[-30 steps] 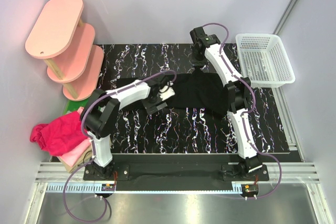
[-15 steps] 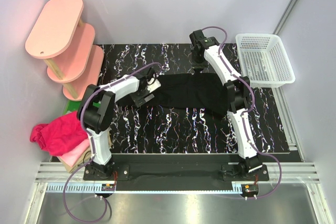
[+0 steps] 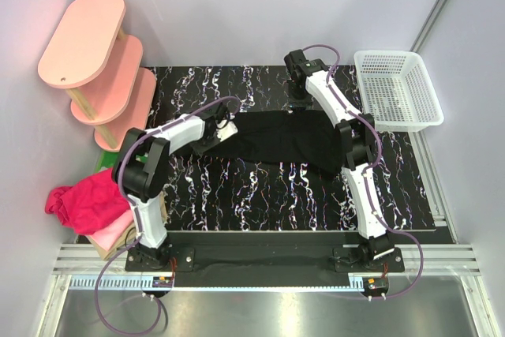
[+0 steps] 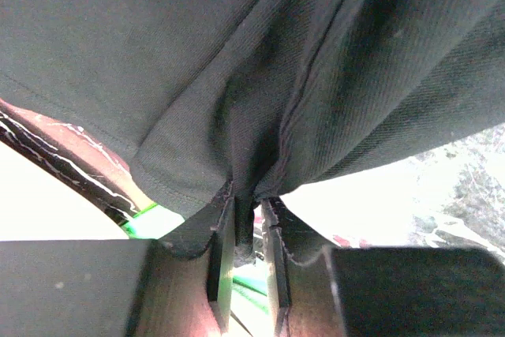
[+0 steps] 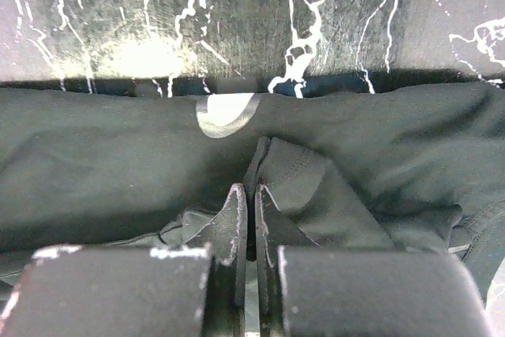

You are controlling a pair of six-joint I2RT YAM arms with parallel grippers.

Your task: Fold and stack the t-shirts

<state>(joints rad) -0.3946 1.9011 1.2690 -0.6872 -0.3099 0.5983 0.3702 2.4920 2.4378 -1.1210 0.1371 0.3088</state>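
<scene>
My left gripper is pinching a bunched fold at the end of the black t-shirt, so I should open it, take the t-shirt's near corner and spread it toward the table's front (image 3: 181, 187).
A black t-shirt (image 3: 288, 141) lies spread across the middle of the marbled table (image 3: 260, 195). My left gripper (image 3: 218, 133) is at its left edge. In the left wrist view its fingers (image 4: 246, 226) are shut on a hanging fold of the black cloth (image 4: 260, 76). My right gripper (image 3: 298, 102) is at the shirt's far edge. The right wrist view shows it (image 5: 252, 203) shut on a thin fold of the same shirt (image 5: 331, 187), near a pale neck label (image 5: 225, 110). A magenta t-shirt (image 3: 87, 199) is heaped on a pink one (image 3: 118, 233) off the table's left edge.
A pink three-tier shelf (image 3: 95, 61) stands at the back left. A white mesh basket (image 3: 396, 88) sits at the back right. A green packet (image 3: 105, 162) pokes out beside the shelf's foot.
My left gripper moved left along the shirt to its left edge and closed on the cloth there. The right gripper kept its hold at the far edge and shifted slightly to the front.
</scene>
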